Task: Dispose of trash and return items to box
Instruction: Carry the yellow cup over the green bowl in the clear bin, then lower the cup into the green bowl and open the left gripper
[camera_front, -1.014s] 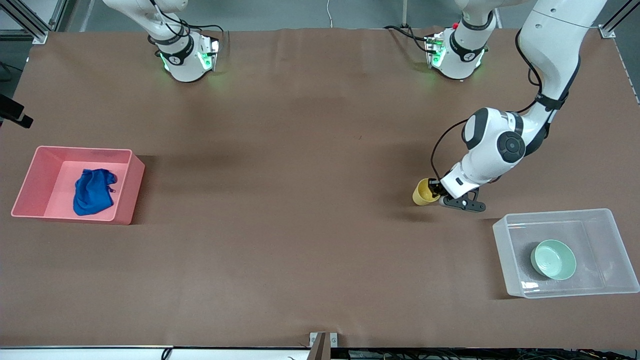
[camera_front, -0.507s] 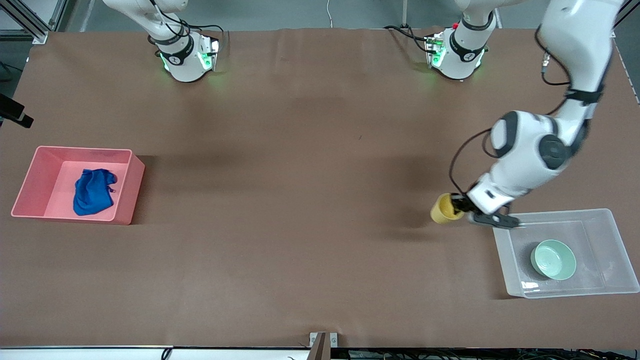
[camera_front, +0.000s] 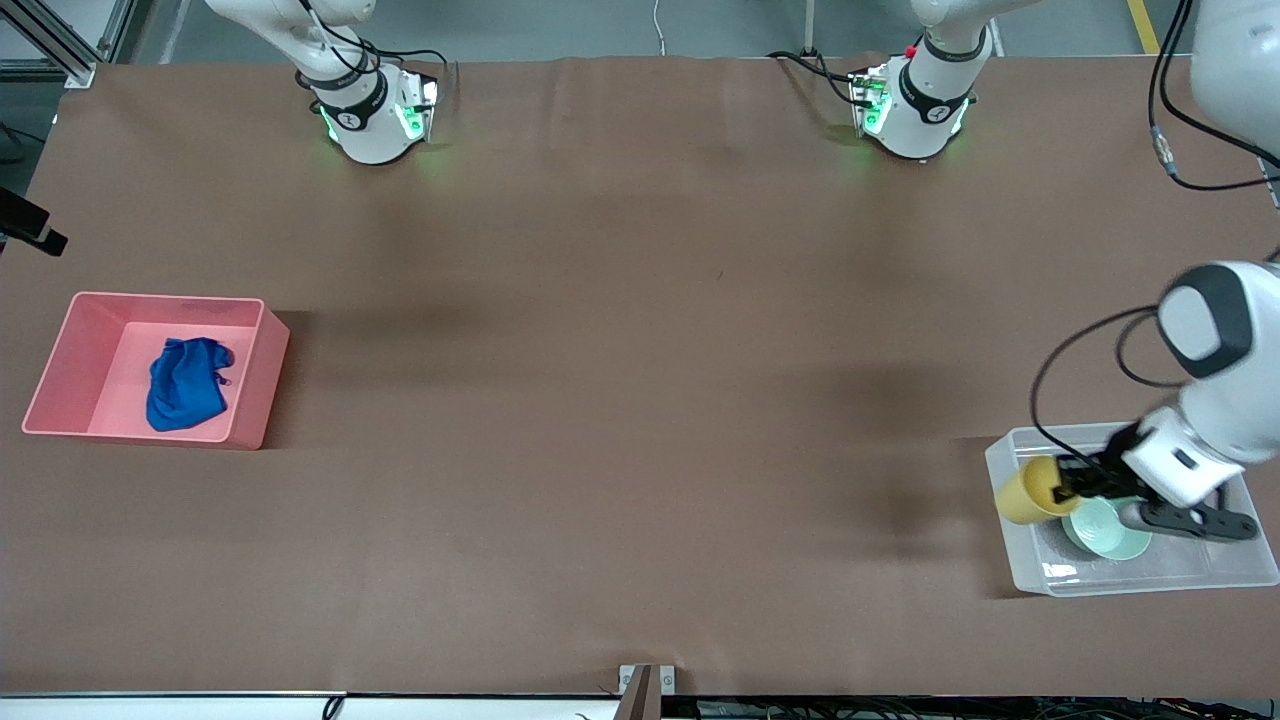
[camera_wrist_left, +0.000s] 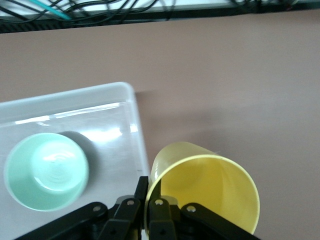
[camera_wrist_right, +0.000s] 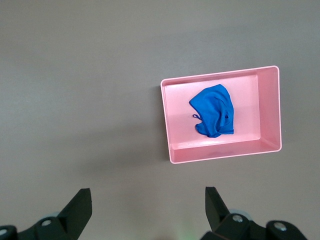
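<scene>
My left gripper is going to let go of the yellow cup inside the mint-green bowl (camera_front: 1110, 516) (camera_wrist_left: 47, 172) in the clear box.
My left gripper (camera_front: 1072, 484) is shut on the rim of the yellow cup (camera_front: 1025, 490) and holds it tilted over the edge of the clear box (camera_front: 1130, 434) at the end toward the right arm. In the left wrist view the cup (camera_wrist_left: 210, 187) hangs by the box's wall (camera_wrist_left: 134, 107). The mint-green bowl (camera_front: 1100, 530) lies in the box; it also shows in the left wrist view (camera_wrist_left: 46, 171). The blue fabric wad (camera_front: 185, 383) lies in the pink bin (camera_front: 262, 380). My right gripper (camera_wrist_right: 147, 200) is open and empty, high above the table, with the wad (camera_wrist_right: 214, 111) below.
The pink bin (camera_wrist_right: 169, 125) stands at the right arm's end of the table, the clear box at the left arm's end. Both arm bases (camera_front: 375, 110) stand along the table's edge farthest from the front camera.
My left gripper has carried the yellow cup from the bare table toward the front camera and the table's end, to over the clear box's edge. The right arm has not moved.
</scene>
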